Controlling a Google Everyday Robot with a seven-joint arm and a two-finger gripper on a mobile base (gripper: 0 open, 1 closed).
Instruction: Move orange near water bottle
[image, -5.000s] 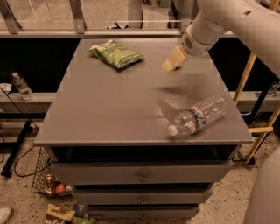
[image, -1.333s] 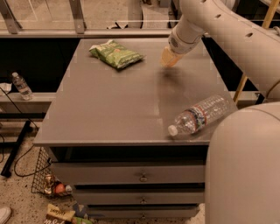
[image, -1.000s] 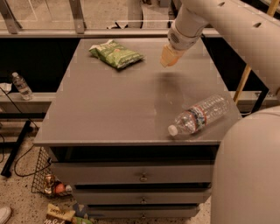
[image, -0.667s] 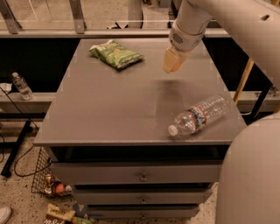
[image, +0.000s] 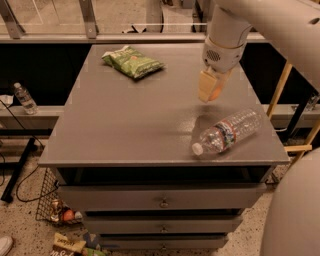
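Observation:
Next, I set my gripper to let go of the orange on the grey table (image: 224, 105), at a spot close behind the middle of the water bottle. The orange is still held above the table, behind the bottle.
The water bottle (image: 229, 131), clear and ribbed with a white cap and a red, white and blue label, lies on its side at the front right of the grey table (image: 125, 125). My gripper (image: 210, 91) hangs above the table just behind the bottle. Its pale fingers (image: 205, 88) are shut on the orange (image: 217, 90), which shows between them. The orange is held in the air, a little above and to the left of the bottle's body.
A green snack bag (image: 132, 61) lies at the table's back left. A small clear bottle (image: 24, 98) stands on a ledge to the left. A wire basket (image: 61, 209) with clutter sits on the floor at front left. Drawers (image: 162, 201) are below the tabletop.
My gripper has carried the orange from the back of the table forward and to the right, toward the water bottle. The bottle and snack bag have not moved.

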